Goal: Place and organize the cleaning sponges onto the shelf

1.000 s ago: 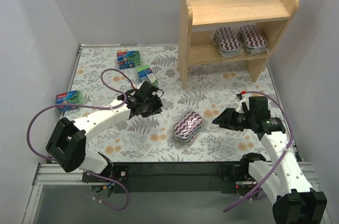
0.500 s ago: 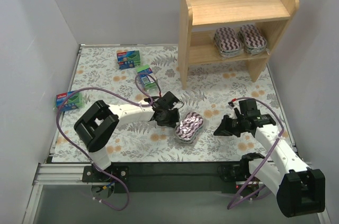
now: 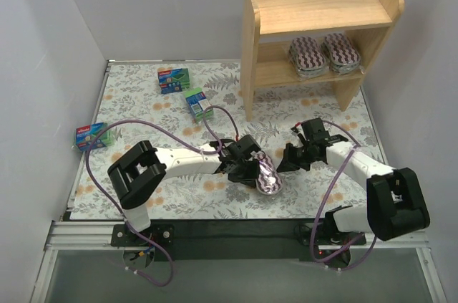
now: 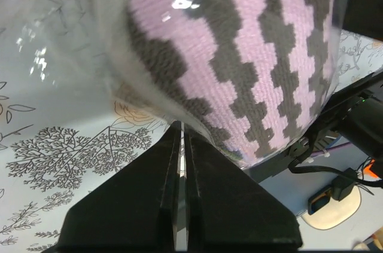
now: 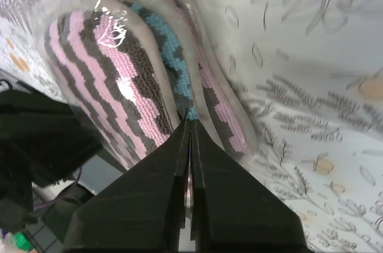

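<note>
My right gripper's fingers are closed against the side of the striped pad, so I need to open them and pinch the clear wrap at the pad's end [image 3: 270,189] before I lift.
A striped oval sponge pad [image 3: 269,175] in clear wrap lies flat on the floral mat. My left gripper [image 3: 255,168] is shut against its wrap from the left, and in the left wrist view the jaws [image 4: 181,126] press against the pad's side with nothing between them [image 4: 239,43]. My right gripper [image 3: 282,163] is shut and empty beside the pad's right edge; its own view shows the tips [image 5: 190,122] closed on nothing. Two more oval pads [image 3: 309,56] [image 3: 340,52] lie on the lower tier of the wooden shelf [image 3: 322,6]. Three green sponge packs [image 3: 174,79] [image 3: 198,103] [image 3: 91,133] lie at the left.
The shelf's top tier [image 3: 315,11] holds nothing. The shelf's left leg [image 3: 249,106] stands just beyond both grippers. White walls close in the mat on the left, back and right. Purple cables [image 3: 172,135] loop over the left arm.
Both arms have closed in on the oval pad and both grippers have shut. The pad has shifted right, turning while staying flat on the mat.
</note>
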Robot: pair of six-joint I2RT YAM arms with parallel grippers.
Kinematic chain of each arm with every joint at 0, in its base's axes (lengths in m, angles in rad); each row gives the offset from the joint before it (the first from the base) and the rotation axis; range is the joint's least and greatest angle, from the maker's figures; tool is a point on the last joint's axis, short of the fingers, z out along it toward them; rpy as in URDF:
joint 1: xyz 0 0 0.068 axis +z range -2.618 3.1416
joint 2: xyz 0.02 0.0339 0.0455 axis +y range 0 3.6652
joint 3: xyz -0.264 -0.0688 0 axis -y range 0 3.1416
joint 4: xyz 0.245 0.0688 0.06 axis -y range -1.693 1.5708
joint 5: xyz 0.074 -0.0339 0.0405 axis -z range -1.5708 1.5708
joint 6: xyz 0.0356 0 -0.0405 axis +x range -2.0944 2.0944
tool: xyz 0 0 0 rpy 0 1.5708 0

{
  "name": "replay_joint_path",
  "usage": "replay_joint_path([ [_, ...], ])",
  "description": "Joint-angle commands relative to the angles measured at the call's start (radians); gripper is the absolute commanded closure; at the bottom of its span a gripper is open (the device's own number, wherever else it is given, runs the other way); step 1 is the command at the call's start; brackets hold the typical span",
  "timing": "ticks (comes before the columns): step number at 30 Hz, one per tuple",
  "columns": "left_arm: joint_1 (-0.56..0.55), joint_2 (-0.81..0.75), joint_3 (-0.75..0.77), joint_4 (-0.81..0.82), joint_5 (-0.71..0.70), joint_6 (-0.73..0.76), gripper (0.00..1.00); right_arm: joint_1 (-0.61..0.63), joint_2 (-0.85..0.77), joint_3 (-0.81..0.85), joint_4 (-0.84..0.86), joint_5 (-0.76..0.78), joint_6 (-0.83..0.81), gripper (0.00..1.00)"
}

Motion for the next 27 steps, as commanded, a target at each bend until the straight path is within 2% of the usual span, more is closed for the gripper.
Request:
replay_joint_path([
  [1, 0.002, 0.031, 0.064, 0.019, 0.035, -0.012, 1.00, 0.029, 0.066, 0.096, 0.076, -0.019, -0.014, 0.99],
  [6, 0.002, 0.068, 0.087, 0.030, 0.012, -0.034, 1.00, 0.035, 0.164, 0.199, 0.074, -0.048, -0.043, 0.99],
  [9, 0.007, 0.094, 0.104, 0.010, -0.010, -0.035, 1.00, 0.034, 0.183, 0.268, 0.056, -0.004, -0.047, 0.99],
  [12, 0.013, 0.097, 0.122, -0.005, -0.034, -0.046, 1.00, 0.026, 0.164, 0.322, -0.015, 0.125, -0.024, 0.72],
  [13, 0.015, 0.094, 0.127, -0.007, -0.045, -0.049, 1.00, 0.022, 0.138, 0.330, -0.042, 0.162, 0.001, 0.56],
  [16, 0.022, 0.076, 0.128, -0.008, -0.057, -0.058, 1.00, 0.011, 0.076, 0.322, -0.068, 0.277, 0.012, 0.39],
  [19, 0.031, 0.064, 0.125, -0.010, -0.076, -0.068, 1.00, 0.002, 0.020, 0.298, -0.100, 0.296, -0.003, 0.35],
  [27, 0.048, 0.068, 0.148, 0.004, -0.056, -0.069, 1.00, -0.002, -0.139, 0.132, -0.122, 0.262, 0.041, 0.34],
])
